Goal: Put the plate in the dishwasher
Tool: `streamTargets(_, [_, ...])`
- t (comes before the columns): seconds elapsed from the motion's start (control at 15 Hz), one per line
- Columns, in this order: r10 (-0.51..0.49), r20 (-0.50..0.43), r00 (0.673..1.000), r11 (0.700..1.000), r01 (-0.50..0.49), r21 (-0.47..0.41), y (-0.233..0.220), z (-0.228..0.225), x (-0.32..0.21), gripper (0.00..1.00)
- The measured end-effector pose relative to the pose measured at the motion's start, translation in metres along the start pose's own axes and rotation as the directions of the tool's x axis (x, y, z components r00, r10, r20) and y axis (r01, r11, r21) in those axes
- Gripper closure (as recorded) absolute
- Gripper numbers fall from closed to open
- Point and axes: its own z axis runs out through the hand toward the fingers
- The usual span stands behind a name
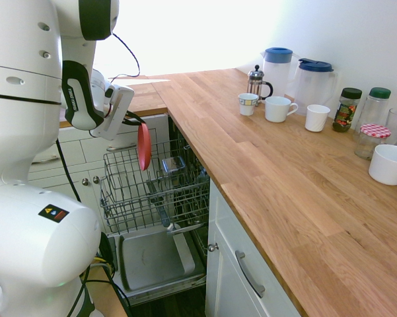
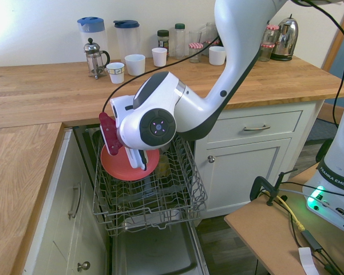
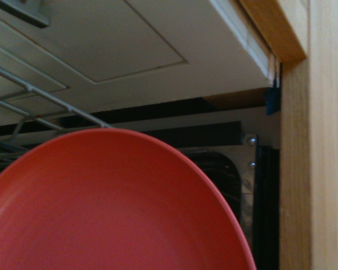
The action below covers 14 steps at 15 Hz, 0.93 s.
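Note:
The robot's gripper should release the coral-red plate in the front half of the grey wire rack (image 2: 131,191), toward the horizontal cabinet handle.
The coral-red plate (image 1: 143,146) hangs on edge just over the pulled-out grey wire rack (image 1: 155,191) of the open dishwasher, near the rack's back left side. My gripper (image 1: 135,123) is shut on the plate's upper rim. In the second exterior view the plate (image 2: 123,165) shows face-on below the wrist, with the gripper (image 2: 140,162) clamped over its rim and the rack (image 2: 160,197) under it. The plate (image 3: 112,208) fills the lower wrist view. The dishwasher's grey inner door (image 1: 155,257) lies folded down beneath the rack.
On the wooden counter (image 1: 264,165) stand mugs (image 1: 279,108), a French press (image 1: 256,82), two pitchers (image 1: 314,82), jars (image 1: 347,109) and a white bowl (image 1: 389,164). White cabinets (image 2: 249,154) flank the dishwasher. A kettle (image 2: 286,37) stands at the counter's far end.

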Motion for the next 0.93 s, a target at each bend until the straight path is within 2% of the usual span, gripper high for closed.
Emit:
streamTargets(0.47, [0.005, -0.008, 1.000, 1.000, -0.005, 0.009, -0.026, 0.009, -0.015, 1.00])
streamTargets(0.93, [-0.004, -0.020, 1.000, 1.000, 0.004, 0.007, -0.055, 0.000, -0.016, 1.00])
